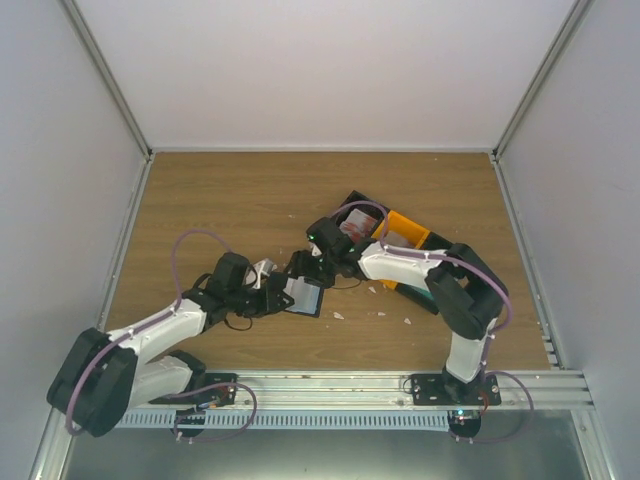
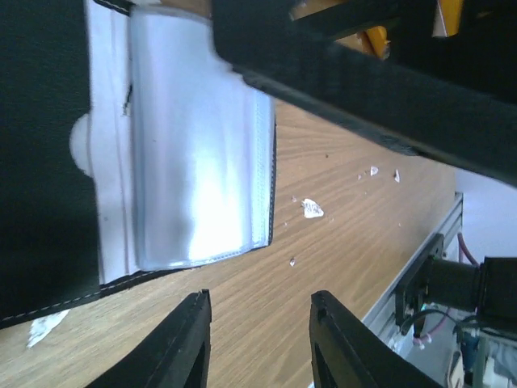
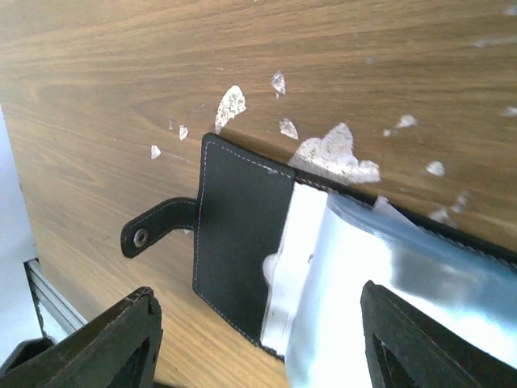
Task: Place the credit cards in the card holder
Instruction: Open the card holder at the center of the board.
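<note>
The pocket pages lie stacked on one side of the card holder, so the robot's left gripper will pinch the top page's edge [image 2: 202,260] and turn that page onto the black cover.
The card holder [image 1: 304,296] lies open on the wooden table between my two grippers, its pale blue-grey pockets up. In the left wrist view the pockets [image 2: 198,153] sit just beyond my left gripper [image 2: 260,323], which is open and empty above bare wood. In the right wrist view the holder's black flap [image 3: 242,242] and snap strap [image 3: 153,230] lie between the wide-open fingers of my right gripper [image 3: 257,297], which hovers over it and holds nothing. White and red credit cards [image 1: 356,228] seem to lie in the black tray; they are small and partly hidden by the right arm.
A black tray [image 1: 352,205] and an orange tray [image 1: 408,228] stand behind the right arm. Small white worn patches mark the wood near the holder and show in the right wrist view [image 3: 335,153]. The metal rail [image 1: 350,385] runs along the near edge.
</note>
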Tool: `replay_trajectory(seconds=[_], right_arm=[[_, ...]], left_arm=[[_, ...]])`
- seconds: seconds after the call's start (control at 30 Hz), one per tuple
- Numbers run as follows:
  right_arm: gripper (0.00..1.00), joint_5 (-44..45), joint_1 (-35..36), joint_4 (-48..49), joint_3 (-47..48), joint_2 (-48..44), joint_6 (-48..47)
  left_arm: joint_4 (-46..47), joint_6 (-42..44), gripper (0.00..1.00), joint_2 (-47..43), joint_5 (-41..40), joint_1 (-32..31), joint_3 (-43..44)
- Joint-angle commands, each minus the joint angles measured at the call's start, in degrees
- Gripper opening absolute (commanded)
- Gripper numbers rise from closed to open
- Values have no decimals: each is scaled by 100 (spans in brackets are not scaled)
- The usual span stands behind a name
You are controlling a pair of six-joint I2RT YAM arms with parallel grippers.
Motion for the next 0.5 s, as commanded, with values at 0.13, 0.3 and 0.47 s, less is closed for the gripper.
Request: replay_trajectory(seconds=[0.13, 0.3, 0.47], right_arm=[[71, 303, -20, -196, -442, -496, 161], [71, 66, 17, -205, -364, -269, 138], [73, 131, 58, -484, -121, -74, 107]], left_arm=[[304, 213, 48, 453, -183, -66, 165], [414, 245, 49, 729, -314, -72, 98], [515, 206, 49, 1017, -357, -67, 42]])
